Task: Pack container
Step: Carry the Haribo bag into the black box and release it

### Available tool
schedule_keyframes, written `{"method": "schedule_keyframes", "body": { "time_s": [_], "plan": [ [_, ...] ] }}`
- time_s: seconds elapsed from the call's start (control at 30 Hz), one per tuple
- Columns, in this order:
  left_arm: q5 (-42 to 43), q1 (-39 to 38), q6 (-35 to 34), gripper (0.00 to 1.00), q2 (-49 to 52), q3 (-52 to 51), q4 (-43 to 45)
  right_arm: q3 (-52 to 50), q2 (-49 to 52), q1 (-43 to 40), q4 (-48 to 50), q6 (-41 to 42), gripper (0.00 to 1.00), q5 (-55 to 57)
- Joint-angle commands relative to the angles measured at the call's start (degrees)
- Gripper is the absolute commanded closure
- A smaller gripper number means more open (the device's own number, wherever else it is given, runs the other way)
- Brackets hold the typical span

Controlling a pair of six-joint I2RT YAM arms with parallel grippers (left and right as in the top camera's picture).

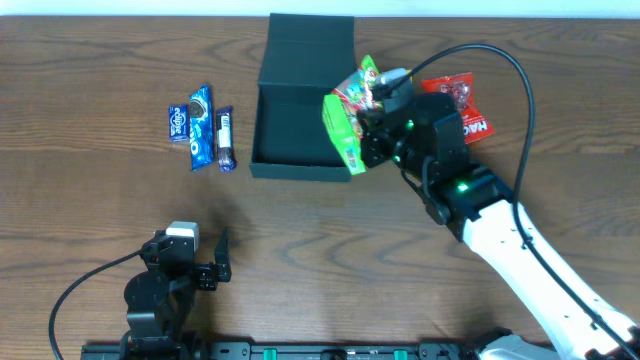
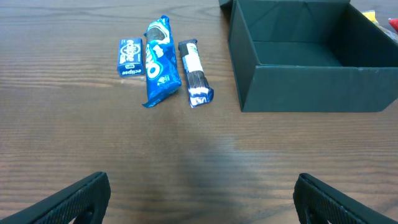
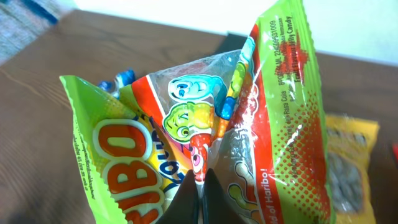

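Note:
My right gripper should release the green Haribo gummy bag in the container (image 1: 315,133), up against the side of the container that faces the yellow packet.
The dark green container (image 1: 295,110) stands open at the back middle of the table, its flap lid (image 1: 312,45) raised behind it. It also shows in the left wrist view (image 2: 311,74), its inside bare. My right gripper (image 1: 372,125) is shut on a green Haribo gummy bag (image 1: 350,115) and holds it at the container's right wall. The bag (image 3: 205,137) fills the right wrist view, pinched between the fingers (image 3: 200,193). My left gripper (image 1: 215,262) is open and empty near the table's front left (image 2: 202,199).
A small blue gum pack (image 1: 178,122), a blue Oreo packet (image 1: 202,127) and a dark bar (image 1: 226,137) lie left of the container. A red snack bag (image 1: 460,105) lies to its right. A yellow packet (image 3: 351,162) shows behind the gummy bag.

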Motion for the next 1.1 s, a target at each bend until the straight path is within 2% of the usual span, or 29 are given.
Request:
{"method": "schedule_keyframes", "body": {
  "time_s": [0.0,0.13,0.2,0.27,0.33,0.53,0.67,0.8,1.07],
  "plan": [
    [-0.4,-0.2,-0.2,0.05,-0.4,-1.0,0.0,1.3,0.8,0.5,2.3,-1.3,0.99,2.0],
    [-0.4,-0.2,-0.2,0.05,-0.4,-1.0,0.0,1.3,4.2,1.1,11.1,-2.4,0.99,0.8],
    [-0.4,-0.2,-0.2,0.05,-0.4,-1.0,0.0,1.3,6.6,1.8,16.1,-8.2,0.99,-3.9],
    [-0.4,-0.2,-0.2,0.05,-0.4,-1.0,0.0,1.3,8.8,2.1,18.4,-18.5,0.99,-11.3],
    [-0.4,-0.2,-0.2,0.05,-0.4,-1.0,0.0,1.3,10.8,2.2,18.0,-27.7,0.99,-15.1],
    [-0.4,-0.2,-0.2,0.05,-0.4,-1.0,0.0,3.3,17.9,1.9,16.8,-32.1,0.99,-12.2],
    [-0.4,-0.2,-0.2,0.05,-0.4,-1.0,0.0,8.7,23.5,2.7,10.7,-39.3,0.99,-11.4],
    [-0.4,-0.2,-0.2,0.05,-0.4,-1.0,0.0,13.2,27.7,2.3,6.6,-40.7,0.99,-10.6],
    [-0.4,-0.2,-0.2,0.05,-0.4,-1.0,0.0,13.5,28.3,0.1,3.4,-44.2,0.98,-9.7]
  ]
}}
